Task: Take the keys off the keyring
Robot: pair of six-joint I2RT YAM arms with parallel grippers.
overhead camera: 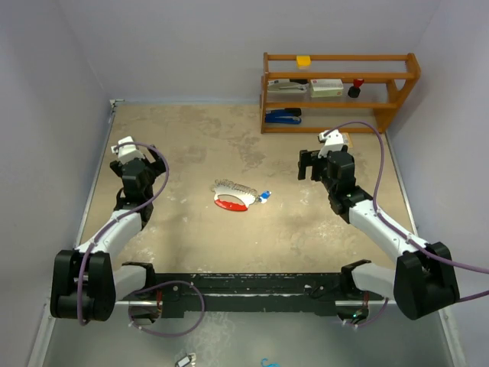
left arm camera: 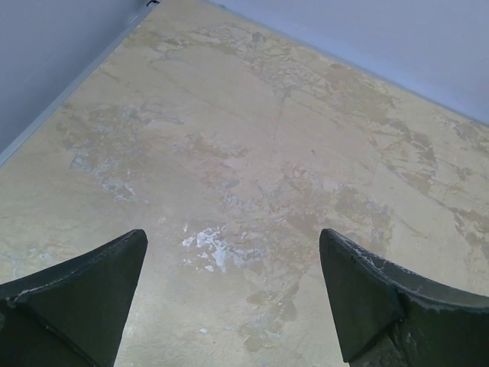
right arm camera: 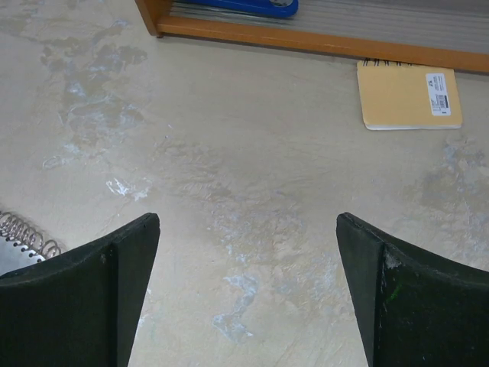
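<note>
The robot's right gripper should close on the keyring's small silvery ring [overhead camera: 257, 199] next to the blue-headed key, at the end of the red-handled metal plate.
The keyring [overhead camera: 232, 200] lies mid-table: a row of silvery rings along the edge of a flat metal plate with a red handle. A small key with a bright blue head [overhead camera: 265, 196] lies at its right end. No other keys can be made out among the rings. My left gripper [overhead camera: 134, 153] is open and empty far to the left of it; its wrist view [left arm camera: 233, 290] shows only bare table. My right gripper [overhead camera: 309, 164] is open and empty, to the right of the keyring and slightly beyond it [right arm camera: 248, 283]. A silvery coil [right arm camera: 23, 233] shows at that view's left edge.
A wooden shelf [overhead camera: 340, 92] stands at the back right with a blue stapler [overhead camera: 284, 116], boxes and small items. A yellow notepad [right arm camera: 409, 95] lies on the table in front of it. Grey walls close the left, far and right sides.
</note>
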